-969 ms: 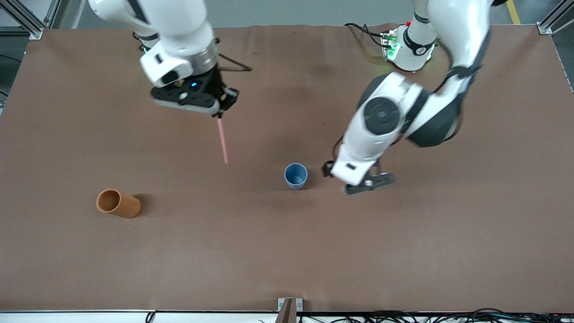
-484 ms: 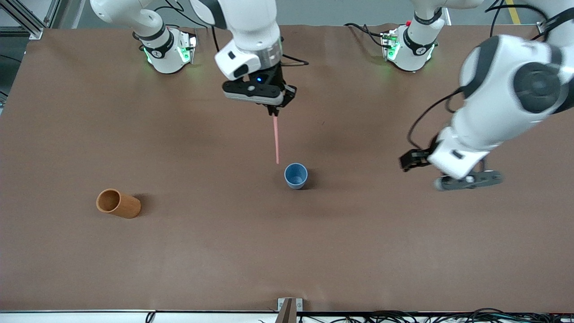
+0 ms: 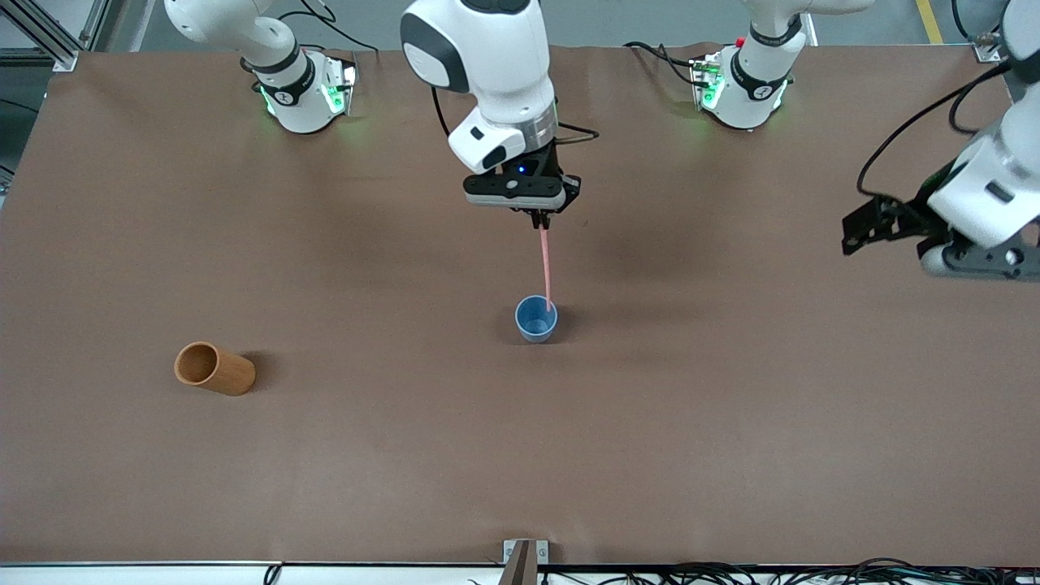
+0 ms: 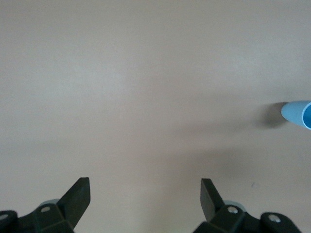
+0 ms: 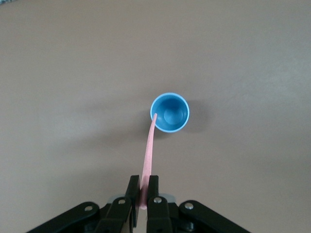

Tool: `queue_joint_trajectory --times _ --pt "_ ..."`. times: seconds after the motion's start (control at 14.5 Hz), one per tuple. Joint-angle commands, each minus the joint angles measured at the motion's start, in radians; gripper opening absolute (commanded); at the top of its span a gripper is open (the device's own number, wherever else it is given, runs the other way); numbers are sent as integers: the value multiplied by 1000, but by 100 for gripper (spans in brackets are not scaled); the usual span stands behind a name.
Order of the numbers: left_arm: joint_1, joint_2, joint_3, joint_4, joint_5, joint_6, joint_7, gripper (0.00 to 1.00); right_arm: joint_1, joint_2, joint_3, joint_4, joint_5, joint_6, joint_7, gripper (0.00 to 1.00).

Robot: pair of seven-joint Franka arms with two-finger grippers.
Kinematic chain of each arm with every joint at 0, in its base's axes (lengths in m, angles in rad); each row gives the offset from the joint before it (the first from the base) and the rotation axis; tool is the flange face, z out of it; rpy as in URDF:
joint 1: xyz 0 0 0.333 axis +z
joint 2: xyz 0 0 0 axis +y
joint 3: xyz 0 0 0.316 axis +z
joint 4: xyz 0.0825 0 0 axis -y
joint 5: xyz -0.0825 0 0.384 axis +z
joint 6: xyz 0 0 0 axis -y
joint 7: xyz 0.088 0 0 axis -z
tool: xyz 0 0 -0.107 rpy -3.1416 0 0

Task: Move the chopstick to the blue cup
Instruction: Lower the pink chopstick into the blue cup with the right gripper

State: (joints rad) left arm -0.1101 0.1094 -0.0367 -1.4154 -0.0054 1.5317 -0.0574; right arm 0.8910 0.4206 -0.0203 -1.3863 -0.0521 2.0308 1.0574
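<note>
Next, my right gripper lets go of the pale-pink chopstick inside the blue cup (image 3: 537, 328) (image 5: 171, 114), leaning on the cup's rim nearest the robot bases.
My right gripper (image 3: 539, 218) (image 5: 144, 187) is shut on the top of the pale-pink chopstick (image 3: 546, 264) (image 5: 148, 153), which hangs nearly upright above the middle of the table. Its lower tip sits at the rim of the blue cup (image 3: 536, 318) (image 5: 169, 112), which stands upright on the brown table. My left gripper (image 4: 145, 187) is open with nothing between its fingers, up in the air at the left arm's end of the table. The left arm's hand (image 3: 975, 219) shows at the edge of the front view. The blue cup (image 4: 297, 113) shows at the edge of the left wrist view.
An orange-brown wooden cup (image 3: 214, 369) stands upright toward the right arm's end of the table, nearer to the front camera than the blue cup. Both robot bases (image 3: 301, 89) (image 3: 741, 85) stand along the table's edge farthest from that camera.
My right gripper has carried the chopstick toward the left arm's end, from beside the blue cup to over it. My left arm has swung away from the cup toward its own end.
</note>
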Motion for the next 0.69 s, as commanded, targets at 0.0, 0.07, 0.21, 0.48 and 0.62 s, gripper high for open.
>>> queue_joint_trajectory --times 0.0,0.07,0.21,0.48,0.62 --pt "-11 -33 -2 -28 -15 -7 -1 100 16 23 -6 1 -20 5 7 7" --pt "-10 -33 -2 -28 -15 -7 2 100 19 32 -7 -6 -22 5 7 7" --pt "-2 -36 0 -30 -15 -7 17 100 26 40 -6 -19 -70 3 6 8" --pt "3 -40 0 -37 -13 -7 22 100 37 64 -7 -20 -83 15 6 9" --pt "7 -36 3 -31 -13 -7 24 100 39 72 -7 -19 -83 20 6 14"
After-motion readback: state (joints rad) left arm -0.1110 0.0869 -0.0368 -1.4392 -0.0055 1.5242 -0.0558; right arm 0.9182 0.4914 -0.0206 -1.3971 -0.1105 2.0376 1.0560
